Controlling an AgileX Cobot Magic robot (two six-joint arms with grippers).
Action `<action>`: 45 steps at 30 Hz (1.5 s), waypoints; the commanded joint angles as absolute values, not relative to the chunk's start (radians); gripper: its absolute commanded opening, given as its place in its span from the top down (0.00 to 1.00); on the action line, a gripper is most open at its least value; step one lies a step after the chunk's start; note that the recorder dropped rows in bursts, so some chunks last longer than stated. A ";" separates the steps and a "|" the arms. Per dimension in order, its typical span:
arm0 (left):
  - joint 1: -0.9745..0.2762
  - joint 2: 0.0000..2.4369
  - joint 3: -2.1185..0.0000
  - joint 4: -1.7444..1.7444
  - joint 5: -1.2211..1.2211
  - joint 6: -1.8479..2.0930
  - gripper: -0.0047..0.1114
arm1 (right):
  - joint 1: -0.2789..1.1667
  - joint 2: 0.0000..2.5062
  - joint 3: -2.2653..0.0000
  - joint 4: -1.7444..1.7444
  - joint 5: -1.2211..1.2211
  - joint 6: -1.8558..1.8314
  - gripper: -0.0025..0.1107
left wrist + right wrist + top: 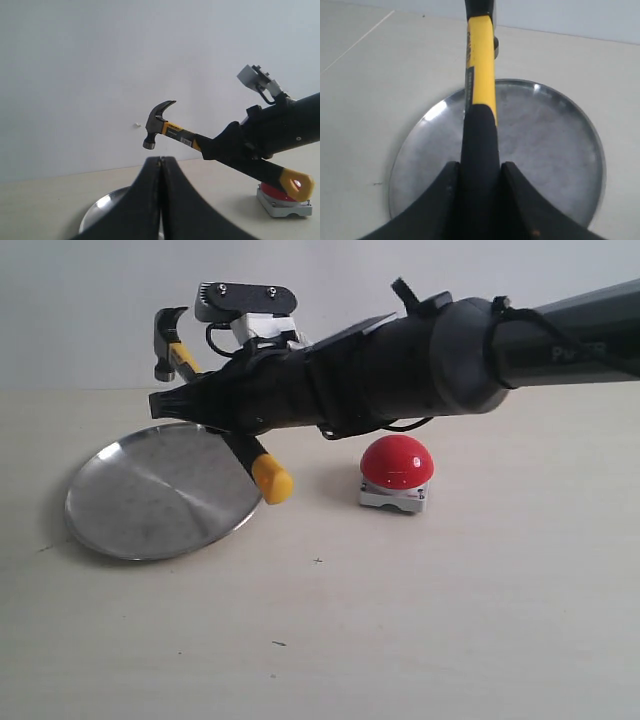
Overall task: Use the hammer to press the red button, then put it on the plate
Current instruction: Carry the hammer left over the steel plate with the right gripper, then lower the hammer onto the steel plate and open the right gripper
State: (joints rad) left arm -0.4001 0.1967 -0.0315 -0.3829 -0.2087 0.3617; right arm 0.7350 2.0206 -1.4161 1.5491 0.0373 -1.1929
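Note:
I need to use my right gripper to set the hammer, now hanging tilted over the plate, down across the middle of the silver plate (160,506) (486,167), with its yellow end over the front rim.
My right gripper (215,405) reaches across from the right and is shut on the black handle of the hammer (178,345). The hammer hangs tilted over the silver plate (150,495), dark head (156,125) high, yellow end (272,480) low. In the right wrist view the handle (480,100) runs out between the fingers above the plate (555,145). The red button (397,462) on its grey base sits on the table to the plate's right, apart from the hammer. My left gripper (161,162) is shut and holds nothing, near the plate (102,212); it does not show in the exterior view.
The pale table (400,620) stretches to the front and right of the plate and button. A white wall (100,300) stands behind. The thick black right arm (450,350) spans the upper right of the exterior view, above the button.

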 commanded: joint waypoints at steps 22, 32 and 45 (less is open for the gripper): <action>-0.400 0.194 -0.027 -0.378 -0.209 0.362 0.96 | 0.756 2.378 -1.785 1.699 0.044 -1.198 0.98; -0.400 0.194 -0.027 -0.378 -0.209 0.362 0.96 | 0.756 2.407 -1.785 1.744 0.124 -1.215 0.98; -0.400 0.194 -0.027 -0.378 -0.209 0.362 0.96 | 0.756 2.440 -1.785 1.744 0.119 -1.320 0.98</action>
State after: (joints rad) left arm -0.4001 0.1967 -0.0315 -0.3829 -0.2087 0.3617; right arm 0.7555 2.4609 -1.7681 1.7464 0.1054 -1.2914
